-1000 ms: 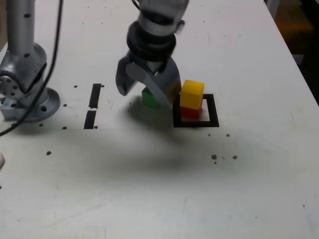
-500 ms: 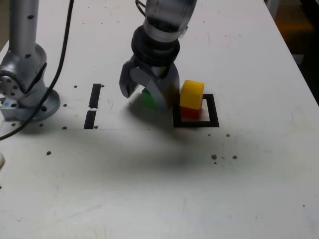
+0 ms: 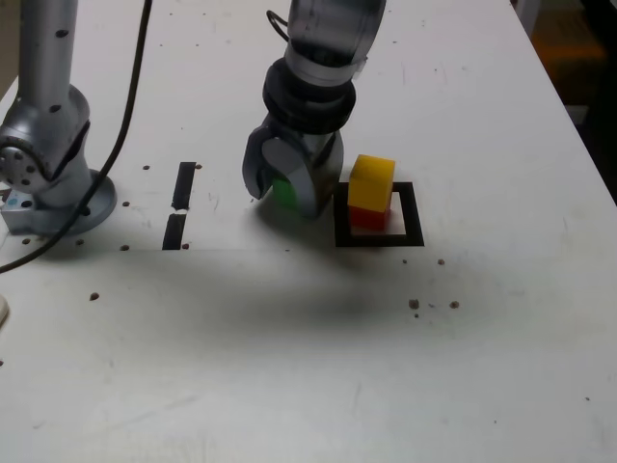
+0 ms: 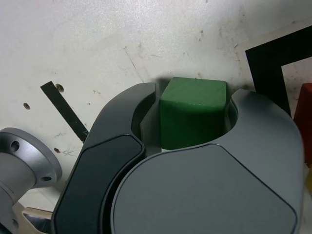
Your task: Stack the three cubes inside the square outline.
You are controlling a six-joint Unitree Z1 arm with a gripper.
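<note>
The green cube will be released atop the yellow cube (image 3: 370,158), becoming the stack's highest.
The green cube (image 3: 283,190) rests on the white table just to the exterior view's left of the square outline (image 3: 411,218). My gripper (image 3: 284,197) reaches down over it, and in the wrist view both jaws press against the sides of the green cube (image 4: 192,112). Inside the outline, the yellow cube (image 3: 371,181) sits on top of the red cube (image 3: 366,219). The wrist view catches a corner of the black outline (image 4: 265,63) and an edge of the red cube (image 4: 306,117).
The arm's grey base (image 3: 53,183) stands at the exterior view's left with a black cable hanging over it. Two short black strips (image 3: 183,185) (image 3: 174,231) lie between the base and the gripper. The table's edge runs down the exterior view's right side.
The jaws went from wide open around the green cube to closed against its sides. The gripper also sank a little lower over it.
</note>
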